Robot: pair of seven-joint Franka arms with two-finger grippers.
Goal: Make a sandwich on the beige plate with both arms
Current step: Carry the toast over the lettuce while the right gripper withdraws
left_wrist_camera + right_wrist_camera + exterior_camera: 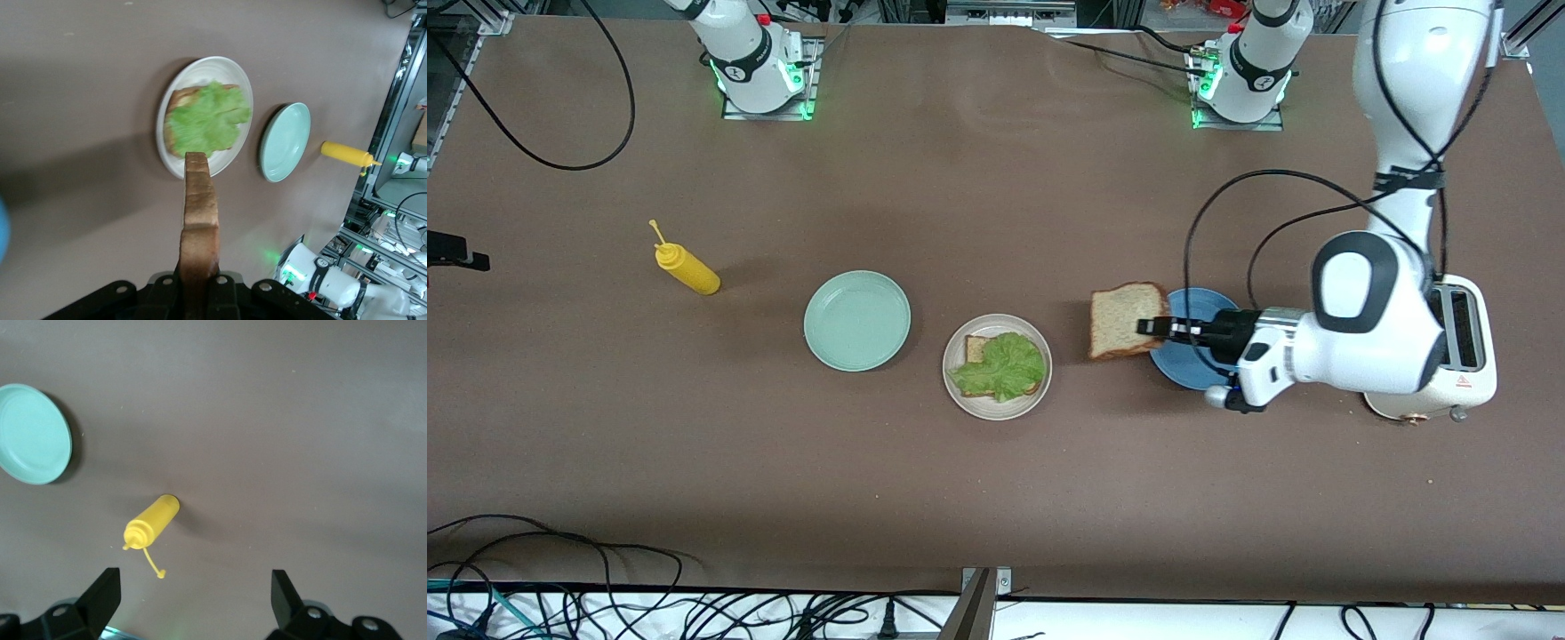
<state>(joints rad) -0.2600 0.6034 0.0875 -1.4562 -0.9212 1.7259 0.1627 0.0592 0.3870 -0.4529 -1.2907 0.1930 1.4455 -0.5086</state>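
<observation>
The robot's left gripper will put the second bread slice down on the green lettuce leaf (999, 373) (207, 121) on the beige plate.
The beige plate (983, 407) carries one bread slice (975, 347) with a ruffled green lettuce leaf (1000, 366) on top. My left gripper (1154, 327) is shut on the edge of a second bread slice (1120, 320), held in the air over the table between the beige plate and the blue plate (1183, 369). In the left wrist view the held slice (199, 220) stands edge-on in the left gripper (198, 293), pointing at the lettuce (207, 120) on the beige plate (220, 67). My right gripper (197, 593) hangs open and empty above the table by the mustard bottle (152, 522).
A mint-green plate (857, 320) lies beside the beige plate toward the right arm's end. The yellow mustard bottle (687, 269) lies further that way. A white toaster (1463, 338) stands under the left arm's elbow. Cables run along the table's near edge.
</observation>
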